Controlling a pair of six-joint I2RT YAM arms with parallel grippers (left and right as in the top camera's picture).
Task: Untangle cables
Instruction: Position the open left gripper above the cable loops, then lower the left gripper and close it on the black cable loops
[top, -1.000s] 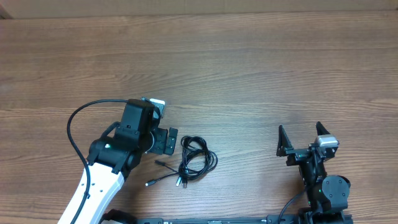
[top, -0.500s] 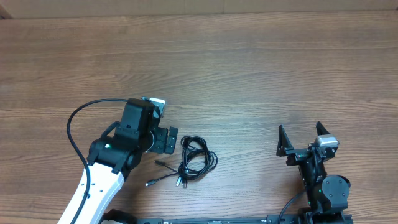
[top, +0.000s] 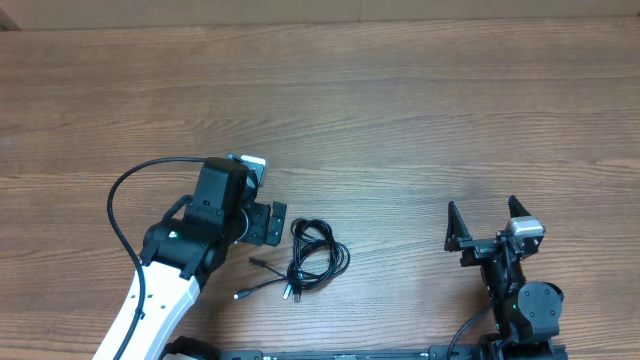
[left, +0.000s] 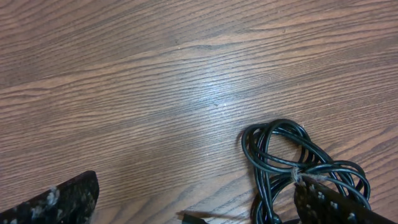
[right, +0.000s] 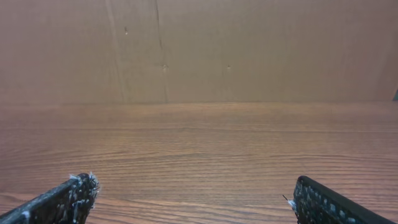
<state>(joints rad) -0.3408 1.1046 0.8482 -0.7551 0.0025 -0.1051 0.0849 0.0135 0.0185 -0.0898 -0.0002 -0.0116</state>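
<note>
My left gripper moves to the black coil next and closes on its straight pieces (top: 298, 256) (left: 266, 191), between the coil's small far loop and the plug ends.
The cables (top: 316, 256) lie on the wooden table as one small coil of thin black cord, with loose plug ends (top: 241, 294) trailing out to the lower left. My left gripper (top: 270, 224) hovers just left of the coil, open and holding nothing. In the left wrist view the coil (left: 292, 163) lies at the lower right, partly under the right fingertip (left: 333, 206), and a plug tip (left: 194, 218) pokes in at the bottom edge. My right gripper (top: 486, 226) stands open far to the right, with only bare table between its fingers (right: 62, 199).
A thick black wire (top: 125, 190) loops out from the left arm over the table. A brown cardboard wall (right: 199, 50) stands along the table's far edge. The wooden table (top: 400, 110) stretches wide beyond both arms.
</note>
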